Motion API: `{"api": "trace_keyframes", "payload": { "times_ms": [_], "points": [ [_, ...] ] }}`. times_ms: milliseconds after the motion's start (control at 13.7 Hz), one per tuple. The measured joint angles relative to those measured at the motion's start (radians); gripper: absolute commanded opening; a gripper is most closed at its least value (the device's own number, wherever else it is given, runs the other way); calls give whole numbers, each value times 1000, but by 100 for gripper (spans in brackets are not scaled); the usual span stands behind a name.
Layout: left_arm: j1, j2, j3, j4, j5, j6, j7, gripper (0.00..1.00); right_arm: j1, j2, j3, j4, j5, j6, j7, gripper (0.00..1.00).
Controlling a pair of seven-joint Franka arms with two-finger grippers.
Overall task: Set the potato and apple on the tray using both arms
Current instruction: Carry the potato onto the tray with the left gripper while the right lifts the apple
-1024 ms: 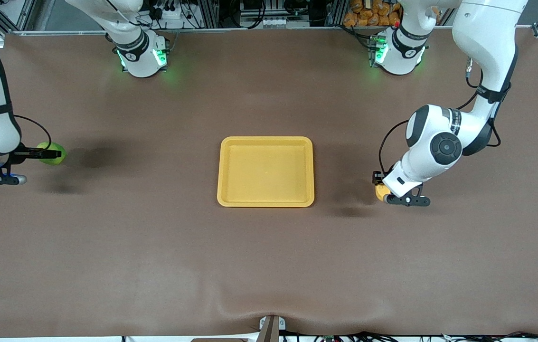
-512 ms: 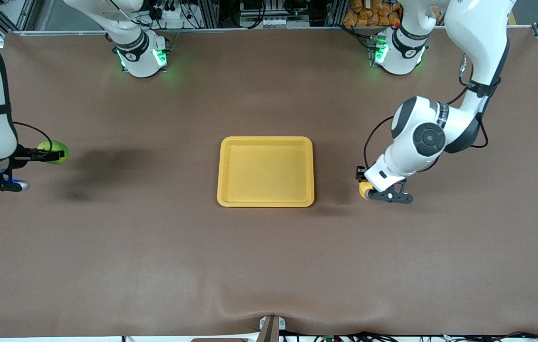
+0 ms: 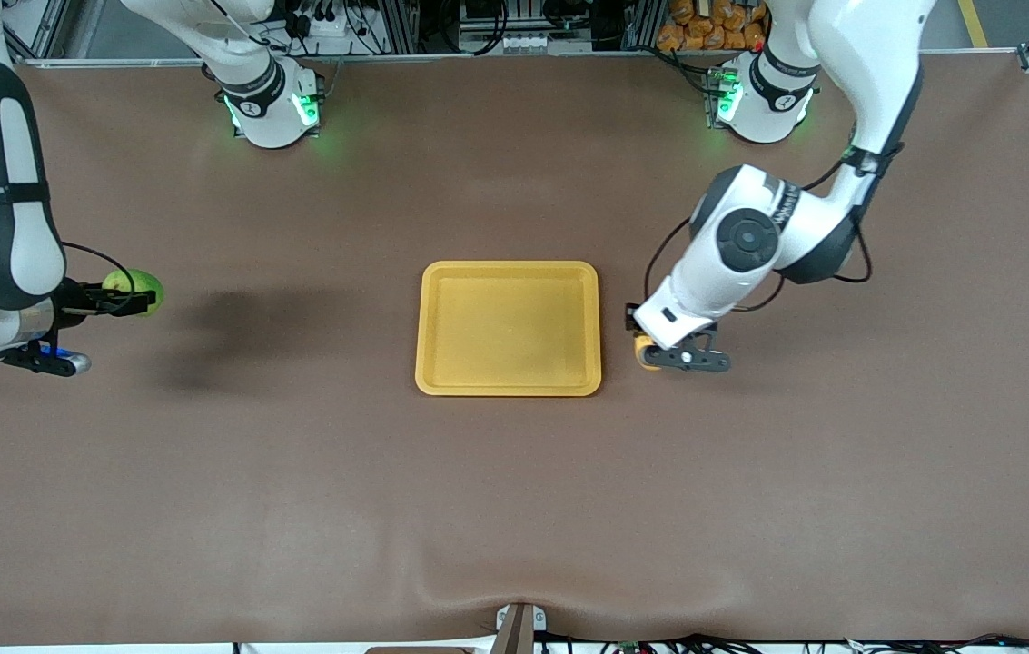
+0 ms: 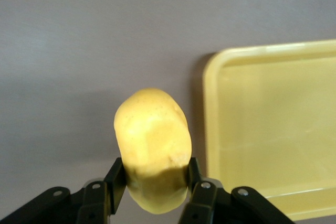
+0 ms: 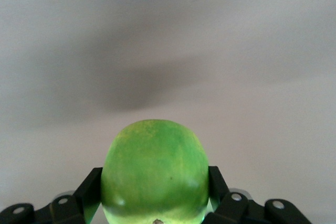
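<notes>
The potato, now up over the brown cloth, will go just inside the tray's edge [image 3: 568,327] [image 4: 248,141] nearest my left gripper. I need to put it down about midway along that edge.
The yellow-orange tray [image 3: 509,272] lies flat at the table's middle and holds nothing. My left gripper [image 3: 646,350] is shut on the potato [image 3: 642,349], up in the air over the brown cloth just beside the tray's edge toward the left arm's end. In the left wrist view the potato [image 4: 153,144] sits between the black fingers [image 4: 114,178], with the tray's corner [image 4: 273,129] close beside it. My right gripper [image 3: 134,294] is shut on the green apple [image 3: 136,287], held over the cloth near the right arm's end. The apple [image 5: 154,173] sits in the lower middle of the right wrist view.
The brown cloth [image 3: 514,490] covers the whole table. The two arm bases [image 3: 271,104] glow green along the table edge farthest from the front camera. A small clamp [image 3: 519,627] sits at the edge nearest the front camera.
Both arms have moved toward the tray with their loads. The left gripper with the potato has come up beside the tray's edge. The right gripper with the apple has shifted a little toward the middle.
</notes>
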Motion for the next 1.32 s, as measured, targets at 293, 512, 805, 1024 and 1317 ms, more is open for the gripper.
{"api": "trace_keyframes", "payload": {
  "times_ms": [293,512,805,1024,1317],
  "points": [
    [-83,67,-1,69,0,0,-116,0,0,-16,95,53,0,-73,152,0],
    [-137,122,-1,134,0,0,-191,1,0,-16,141,56,6,-76,225,0],
    [-189,182,-1,166,0,1,-202,12,-1,-16,167,58,53,-82,290,0],
    [-193,212,3,172,1,2,-202,26,-1,-16,218,59,74,-81,381,0],
    [-191,229,6,174,25,2,-202,39,-1,-16,295,59,95,-60,509,0]
  ]
}}
